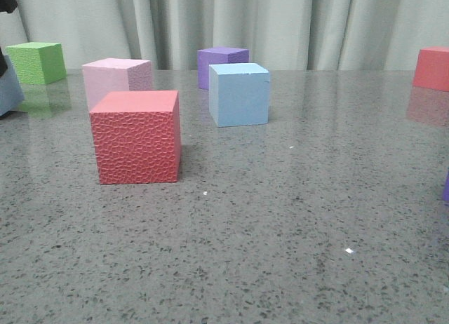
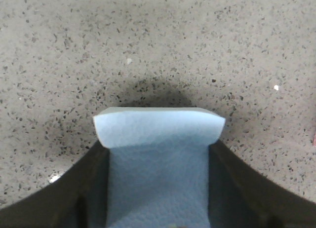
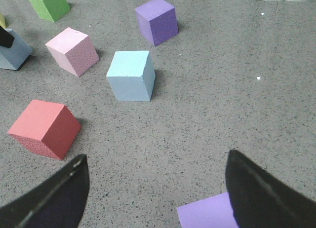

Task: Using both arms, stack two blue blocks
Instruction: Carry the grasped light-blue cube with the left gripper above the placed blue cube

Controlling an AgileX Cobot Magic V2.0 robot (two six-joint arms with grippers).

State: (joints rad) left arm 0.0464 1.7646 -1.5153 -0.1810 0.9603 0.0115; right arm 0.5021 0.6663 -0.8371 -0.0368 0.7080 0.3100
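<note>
I should release the duller blue block from my left gripper on the top of the pale sky blue block (image 1: 233, 69).
My left gripper (image 2: 158, 154) is shut on the duller blue block (image 2: 158, 139), with a dark finger (image 2: 84, 188) on each side of it. The same block shows at the far left edge of the front view (image 1: 7, 92) and, tilted, in the right wrist view (image 3: 15, 53). The pale sky blue block (image 1: 239, 94) stands on the table near the middle and also shows in the right wrist view (image 3: 131, 75). My right gripper (image 3: 155, 188) is open and empty above the table, well short of that block.
A red cube (image 1: 136, 136), a pink cube (image 1: 116, 80), a green cube (image 1: 36, 62) and a purple cube (image 1: 222, 63) stand around the pale blue block. Another red cube (image 1: 432, 68) is at the far right. A second purple cube (image 3: 207, 214) lies by my right finger.
</note>
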